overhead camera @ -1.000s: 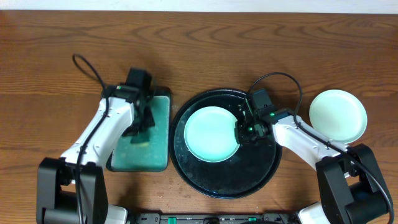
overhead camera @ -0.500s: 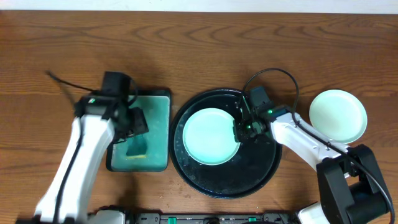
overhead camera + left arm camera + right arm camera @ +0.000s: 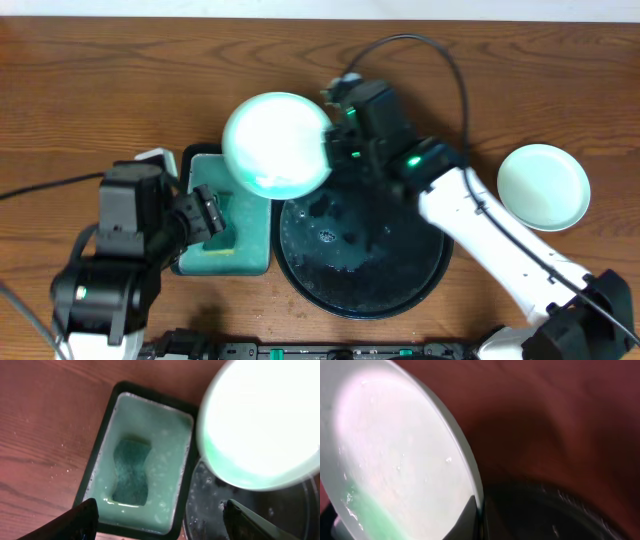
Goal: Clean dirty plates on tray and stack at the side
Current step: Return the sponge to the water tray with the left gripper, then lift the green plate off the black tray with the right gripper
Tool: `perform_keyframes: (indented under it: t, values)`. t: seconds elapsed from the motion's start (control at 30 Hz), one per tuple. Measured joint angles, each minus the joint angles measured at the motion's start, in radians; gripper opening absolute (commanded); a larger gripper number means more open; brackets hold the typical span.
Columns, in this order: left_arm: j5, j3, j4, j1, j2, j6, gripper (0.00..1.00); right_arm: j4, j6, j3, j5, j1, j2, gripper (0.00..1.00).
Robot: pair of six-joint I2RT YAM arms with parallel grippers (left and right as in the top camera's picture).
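My right gripper has the pale mint plate. It will release that plate on top of the other plate [image 3: 544,188] lying on the wood.
My right gripper [image 3: 332,150] is shut on the rim of a pale mint plate [image 3: 277,145], which it holds tilted in the air above the upper left edge of the round black tray [image 3: 362,312]. In the right wrist view the plate [image 3: 395,460] fills the left side, a green tint at its lower edge, and the gripper [image 3: 478,521] pinches its rim. The tray holds no plate and looks wet. A second plate [image 3: 543,186] lies on the wood at the right. My left gripper [image 3: 160,522] is open and holds nothing, above the near end of the rectangular tray.
The rectangular black-rimmed tray [image 3: 102,435] holds soapy green liquid and a teal sponge [image 3: 131,472], left of the round tray [image 3: 285,517]. The lifted plate [image 3: 260,420] overhangs that rectangular tray's far right corner. Bare wood lies behind and to the left.
My right gripper lifted the plate off the round tray, up and to the left. My left gripper opened, left the sponge in the rectangular tray and drew back towards the front.
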Motion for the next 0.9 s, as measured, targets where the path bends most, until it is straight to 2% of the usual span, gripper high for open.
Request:
perform_keyframes:
  t: [0.17, 0.43, 0.7, 0.9]
  values:
    - [0.000, 0.000, 0.000, 0.000, -0.046, 0.000, 0.81, 0.188, -0.106, 0.002, 0.161, 0.153, 0.066, 0.01]
    - [0.000, 0.000, 0.000, 0.000, -0.042, 0.000, 0.81, 0.348, -0.359, -0.002, 0.378, 0.271, 0.138, 0.01]
    - [0.000, 0.000, 0.000, 0.000, -0.042, 0.000, 0.81, 0.371, -0.571, -0.002, 0.572, 0.388, 0.082, 0.01]
    - [0.000, 0.000, 0.000, 0.000, -0.042, 0.000, 0.81, 0.421, -0.676, -0.002, 0.733, 0.454, 0.056, 0.01]
